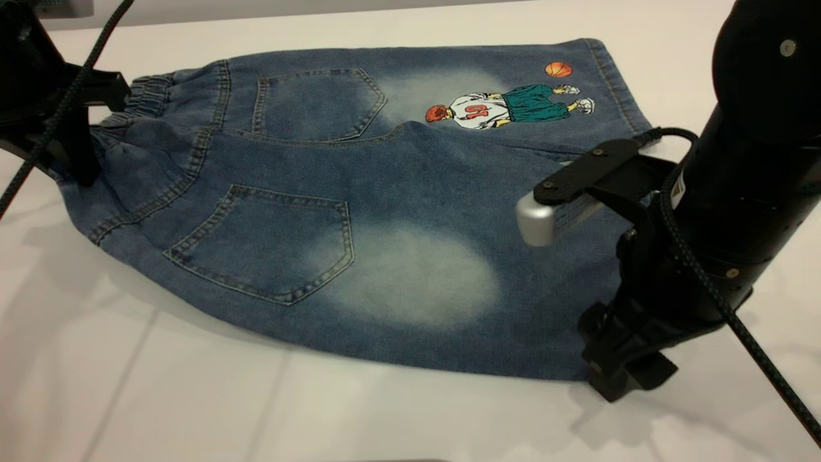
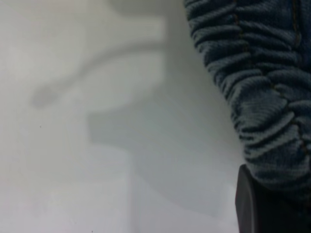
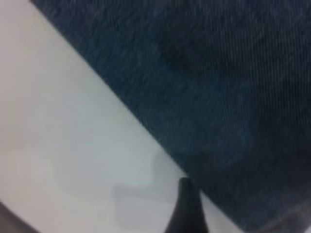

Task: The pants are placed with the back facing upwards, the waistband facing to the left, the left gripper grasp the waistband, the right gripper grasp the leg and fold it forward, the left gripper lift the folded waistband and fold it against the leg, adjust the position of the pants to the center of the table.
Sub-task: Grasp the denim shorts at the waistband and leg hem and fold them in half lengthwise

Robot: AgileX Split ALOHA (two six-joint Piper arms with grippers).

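Next, my left gripper lets go of the folded waistband, and I need to leave it on top of the far pocket side of the pants.
The pants [image 1: 359, 192] lie back up on the white table [image 1: 192, 398], with the gathered waistband [image 1: 146, 96] at the left. My left gripper [image 1: 74, 160] is shut on the waistband [image 2: 262, 97], and the ruched denim lies over one black finger [image 2: 252, 204]. That left edge is raised slightly and casts a shadow. The leg [image 1: 410, 276], with its pale faded oval, points right along the front. My right gripper [image 1: 619, 378] is down on the table at this leg's hem corner, and the hem edge [image 3: 160, 145] runs right beside it. The basketball-player print [image 1: 507, 106] is on the far leg.
The right arm's black body [image 1: 737, 192] and its braided cable [image 1: 757, 346] hang over the pants' right end. A cable [image 1: 58, 109] crosses the left arm. Bare white tabletop stretches along the front and behind the pants.
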